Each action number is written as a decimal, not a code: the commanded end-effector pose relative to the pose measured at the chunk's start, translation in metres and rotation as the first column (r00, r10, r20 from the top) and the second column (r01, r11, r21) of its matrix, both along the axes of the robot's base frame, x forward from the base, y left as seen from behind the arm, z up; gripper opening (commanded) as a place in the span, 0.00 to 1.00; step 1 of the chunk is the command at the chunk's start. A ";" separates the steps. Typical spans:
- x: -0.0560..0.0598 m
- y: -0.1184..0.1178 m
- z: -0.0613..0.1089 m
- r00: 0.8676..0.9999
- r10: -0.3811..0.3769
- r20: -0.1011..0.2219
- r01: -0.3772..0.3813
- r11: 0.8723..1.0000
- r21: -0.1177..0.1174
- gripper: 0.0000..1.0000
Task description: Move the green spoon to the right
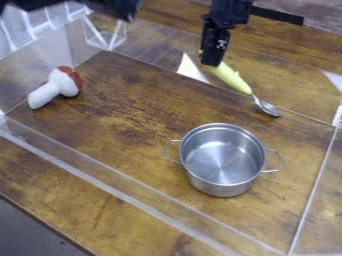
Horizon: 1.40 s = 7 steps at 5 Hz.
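My gripper needs to let go of the green spoon on the wooden table [257, 108] close behind the steel pot.
The green spoon [231, 78] is held slanted over the back right of the wooden table, its yellow-green handle up-left and its silver bowl [270, 108] down-right, clear of the tabletop. My black gripper [211, 60] comes straight down from above and is shut on the upper end of the handle. The fingertips hide that end of the handle.
A steel pot [225, 158] with two side handles stands in front of the spoon, towards the near right. A red-capped toy mushroom [54, 88] lies at the left. Clear acrylic walls [160, 210] border the wooden table [120, 130].
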<state>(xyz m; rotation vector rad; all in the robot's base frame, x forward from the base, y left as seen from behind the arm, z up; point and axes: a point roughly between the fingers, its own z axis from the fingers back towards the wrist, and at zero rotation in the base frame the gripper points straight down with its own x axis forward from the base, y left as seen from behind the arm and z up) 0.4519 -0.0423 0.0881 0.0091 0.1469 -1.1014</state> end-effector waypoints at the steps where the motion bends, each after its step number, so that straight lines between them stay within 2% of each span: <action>1: 0.000 -0.025 0.021 0.979 -0.178 0.101 0.181 0.983 -0.027 0.00; 3: 0.003 -0.010 0.005 0.971 -0.223 0.083 0.230 0.970 -0.078 0.00; 4: 0.004 -0.007 -0.011 0.962 -0.263 0.073 0.269 0.958 -0.103 0.00; 5: 0.004 -0.004 -0.027 0.951 -0.304 0.059 0.310 0.942 -0.130 0.00; 6: 0.006 -0.004 -0.035 0.933 -0.358 0.041 0.360 0.918 -0.165 0.00; 7: 0.006 -0.008 -0.035 0.925 -0.380 0.030 0.378 0.906 -0.192 1.00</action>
